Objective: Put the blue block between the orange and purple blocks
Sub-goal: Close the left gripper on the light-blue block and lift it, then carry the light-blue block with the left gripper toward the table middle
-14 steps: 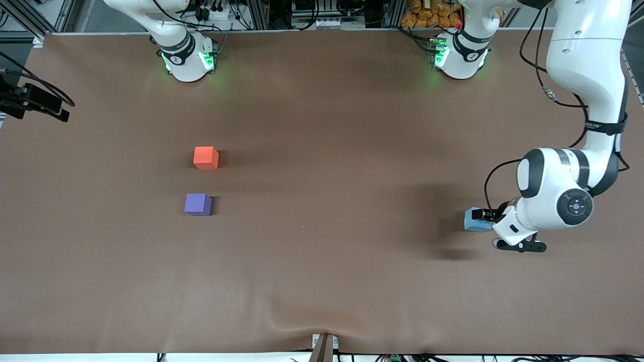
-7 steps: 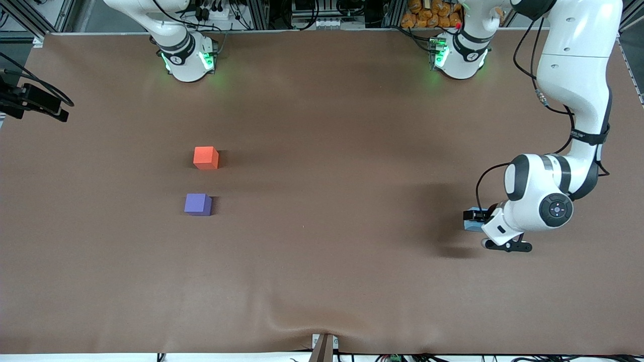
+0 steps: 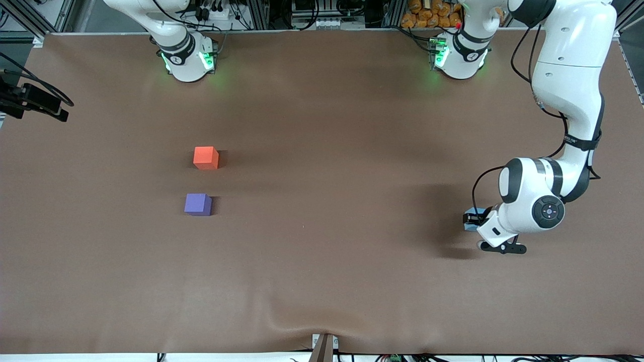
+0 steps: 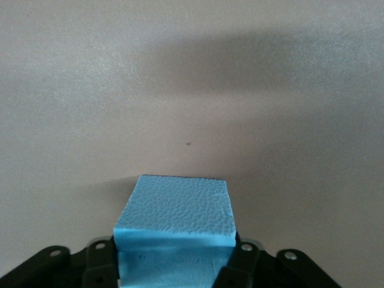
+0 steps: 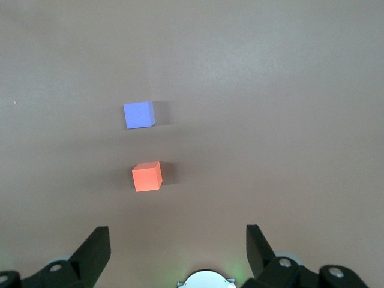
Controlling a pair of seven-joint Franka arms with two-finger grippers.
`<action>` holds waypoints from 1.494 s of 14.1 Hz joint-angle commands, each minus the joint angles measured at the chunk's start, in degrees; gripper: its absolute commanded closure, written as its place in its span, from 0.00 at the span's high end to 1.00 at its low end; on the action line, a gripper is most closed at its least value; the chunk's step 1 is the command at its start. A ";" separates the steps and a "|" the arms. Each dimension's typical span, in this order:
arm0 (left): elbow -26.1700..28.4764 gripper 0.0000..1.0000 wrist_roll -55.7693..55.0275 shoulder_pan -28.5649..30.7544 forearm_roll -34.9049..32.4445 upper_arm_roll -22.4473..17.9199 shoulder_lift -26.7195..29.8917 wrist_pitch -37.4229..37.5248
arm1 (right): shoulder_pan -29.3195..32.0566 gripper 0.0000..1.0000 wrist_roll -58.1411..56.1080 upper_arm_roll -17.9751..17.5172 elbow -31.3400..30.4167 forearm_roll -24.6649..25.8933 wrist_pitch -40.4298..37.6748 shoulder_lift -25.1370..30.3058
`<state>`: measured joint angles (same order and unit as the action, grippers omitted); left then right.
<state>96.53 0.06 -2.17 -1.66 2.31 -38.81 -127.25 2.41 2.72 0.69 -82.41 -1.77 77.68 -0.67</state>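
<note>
I will release the blue block from my left gripper on the bare middle of the table, almost lined up with the orange block (image 3: 318, 173). The blue block is now just over the table.
The light sky-blue block (image 3: 470, 227) is held in my left gripper (image 3: 473, 219), which is shut on it just over the table near the left arm's end. In the left wrist view the blue block (image 4: 174, 207) fills the space between the jaws of the left gripper (image 4: 174, 264). The orange block (image 3: 206, 157) and the purple block (image 3: 197, 204) sit toward the right arm's end, the purple one nearer the front camera, with a gap between them. My right gripper (image 5: 175, 231) is open and empty high over the orange block (image 5: 147, 176) and the purple block (image 5: 138, 114); the front view shows its black fingers at the left edge.
The brown table cover (image 3: 322, 125) has a wrinkle at its near edge (image 3: 302, 324). My black right gripper sticks in at the right arm's end. The two arm bases (image 3: 187, 58) (image 3: 459, 55) stand along the farthest edge.
My left arm has shifted a little toward the right arm's end to close on the blue block. The orange and purple blocks have not moved.
</note>
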 commanded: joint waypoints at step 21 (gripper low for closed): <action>-12.31 0.00 -47.76 -21.63 -0.88 17.64 -4.41 10.80 | 0.76 1.00 -0.87 -0.43 0.14 -0.78 -0.60 0.06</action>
<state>89.46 -42.97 -21.03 -1.65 20.59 -38.47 -116.88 2.40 2.65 0.59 -82.41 -1.85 77.47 -0.67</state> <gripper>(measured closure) 0.445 0.000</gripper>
